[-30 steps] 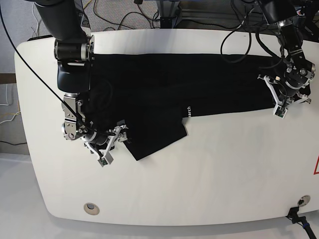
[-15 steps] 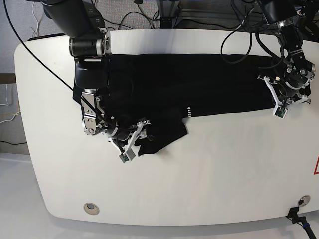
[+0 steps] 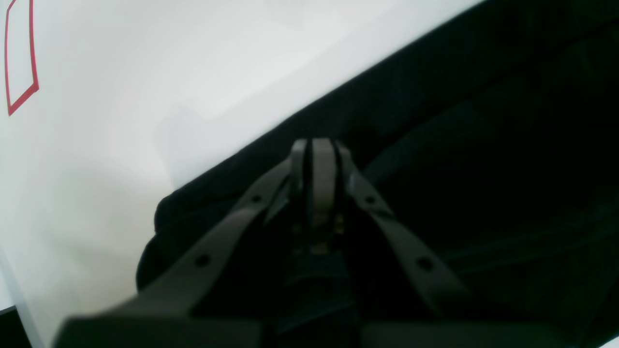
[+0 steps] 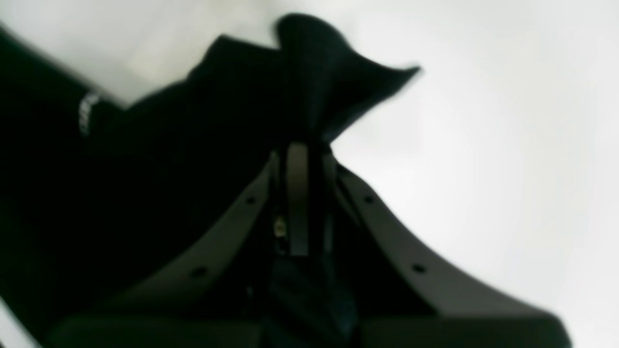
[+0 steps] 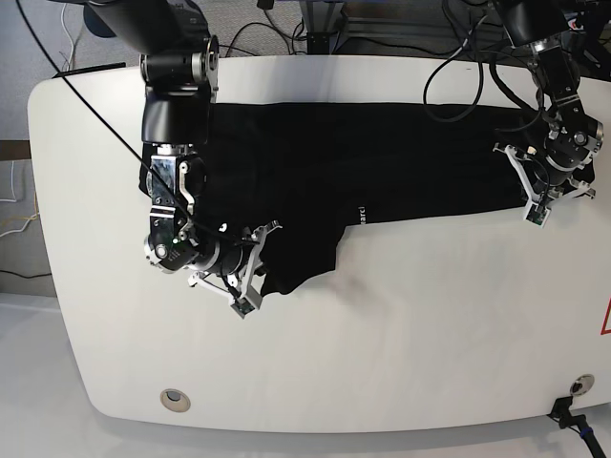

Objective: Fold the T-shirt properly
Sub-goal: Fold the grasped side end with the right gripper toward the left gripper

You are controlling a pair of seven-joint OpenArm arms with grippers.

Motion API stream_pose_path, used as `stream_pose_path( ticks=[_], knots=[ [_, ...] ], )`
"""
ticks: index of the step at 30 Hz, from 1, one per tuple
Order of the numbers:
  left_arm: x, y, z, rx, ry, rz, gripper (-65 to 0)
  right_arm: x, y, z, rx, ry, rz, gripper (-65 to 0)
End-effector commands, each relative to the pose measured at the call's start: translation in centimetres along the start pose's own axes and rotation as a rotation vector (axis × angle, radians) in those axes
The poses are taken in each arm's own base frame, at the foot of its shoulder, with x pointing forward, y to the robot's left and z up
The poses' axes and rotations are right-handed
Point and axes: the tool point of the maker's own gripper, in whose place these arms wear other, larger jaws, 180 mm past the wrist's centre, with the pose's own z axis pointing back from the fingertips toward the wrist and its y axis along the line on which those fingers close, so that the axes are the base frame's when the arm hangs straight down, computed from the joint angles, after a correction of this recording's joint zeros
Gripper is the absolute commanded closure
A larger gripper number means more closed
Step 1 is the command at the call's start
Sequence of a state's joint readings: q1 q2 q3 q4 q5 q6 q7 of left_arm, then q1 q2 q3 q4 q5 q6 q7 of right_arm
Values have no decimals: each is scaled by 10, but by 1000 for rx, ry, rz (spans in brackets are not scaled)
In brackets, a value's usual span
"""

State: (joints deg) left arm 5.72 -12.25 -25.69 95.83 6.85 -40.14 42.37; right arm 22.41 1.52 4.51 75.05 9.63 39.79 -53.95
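Note:
I need to bring back the fold in my right gripper, since it sticks out past the T-shirt's front edge, then open and take the cloth nearer the T-shirt's edge [image 5: 256, 129] on my base's side.
The black T-shirt [image 5: 382, 162] lies spread across the back of the white table [image 5: 430, 334], printed side up, with a flap folded over most of the print and small white lettering [image 5: 361, 214] at its front edge. My right gripper [image 5: 250, 267] is shut on a bunched fold of the shirt at its front left; the right wrist view shows the gripper [image 4: 302, 145] with fabric [image 4: 329, 72] sticking up beyond it. My left gripper [image 5: 535, 196] is shut at the shirt's right front corner; in the left wrist view it [image 3: 314, 142] lies closed over the black cloth [image 3: 483, 145]. The print is partly hidden.
Cables [image 5: 458, 57] lie behind the table's far edge. A red mark [image 5: 605, 320] is at the table's right edge and also shows in the left wrist view [image 3: 19, 92]. A round hole [image 5: 175, 399] sits near the front left corner.
My right arm has moved rightward and inward with the shirt's lower flap, pulling that flap up and shrinking it. My left arm has not moved.

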Motion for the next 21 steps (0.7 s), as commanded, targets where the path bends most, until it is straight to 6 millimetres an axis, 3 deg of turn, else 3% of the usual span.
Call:
stream_pose_path(
  ticks=[1,7,12,17,21],
  knots=[
    [13,10,4,25,-40,-11,0,4,10,16,-19,29,47,0],
    [12,9,4,23,-39,-11,0,-42,31,45,-58,168,82,0],
    [13,10,4,24,-39,-12,0,-74,58,62,43,217,58,0],
    [13,9,3,22,-40,-11,0,-89,79,71,184,175,17,0],
    [12,9,3,21,-38,-12,0,-111,102,74,291,244,96,0]
  ],
)
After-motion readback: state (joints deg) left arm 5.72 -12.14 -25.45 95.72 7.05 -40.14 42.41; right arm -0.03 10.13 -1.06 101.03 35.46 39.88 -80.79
